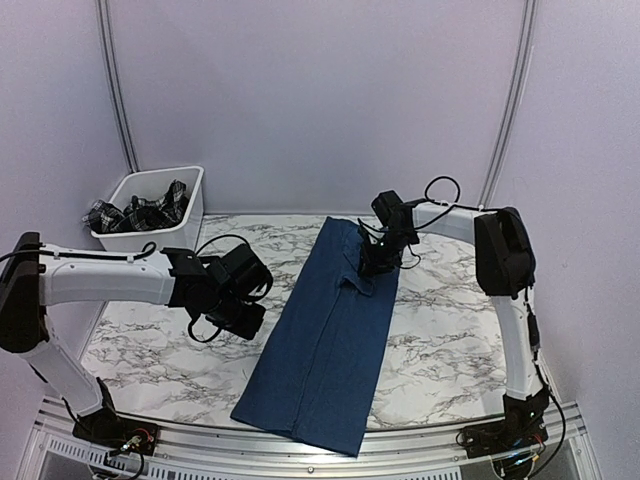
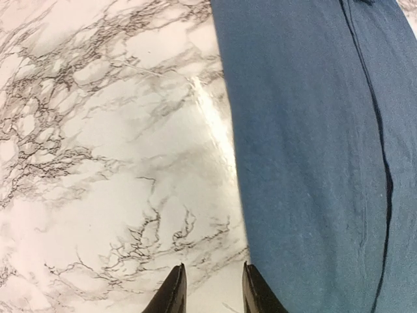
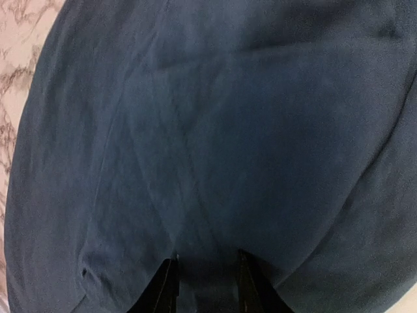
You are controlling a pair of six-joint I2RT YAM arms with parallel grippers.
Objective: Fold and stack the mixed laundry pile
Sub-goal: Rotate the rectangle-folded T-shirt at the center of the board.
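The navy blue t-shirt lies at a slant with its near end over the metal front rail, so next I straighten it before my left gripper takes its near corner (image 1: 240, 414).
The navy blue t-shirt (image 1: 325, 340) lies on the marble table as a long strip running from the far middle to the near edge. It fills the right wrist view (image 3: 228, 130) and the right half of the left wrist view (image 2: 313, 163). My right gripper (image 1: 372, 265) is low over the strip's far part, its jaws apart with cloth under and between the tips (image 3: 205, 267). My left gripper (image 1: 250, 315) is open and empty over bare marble, just left of the shirt's left edge (image 2: 212, 277). The black-and-white plaid garment (image 1: 140, 212) lies bunched in the bin.
The white plastic bin (image 1: 196, 200) stands at the far left corner of the marble table (image 1: 440, 340). Bare marble shows on both sides of the shirt. The shirt's near end reaches the table's metal front rail (image 1: 420, 450).
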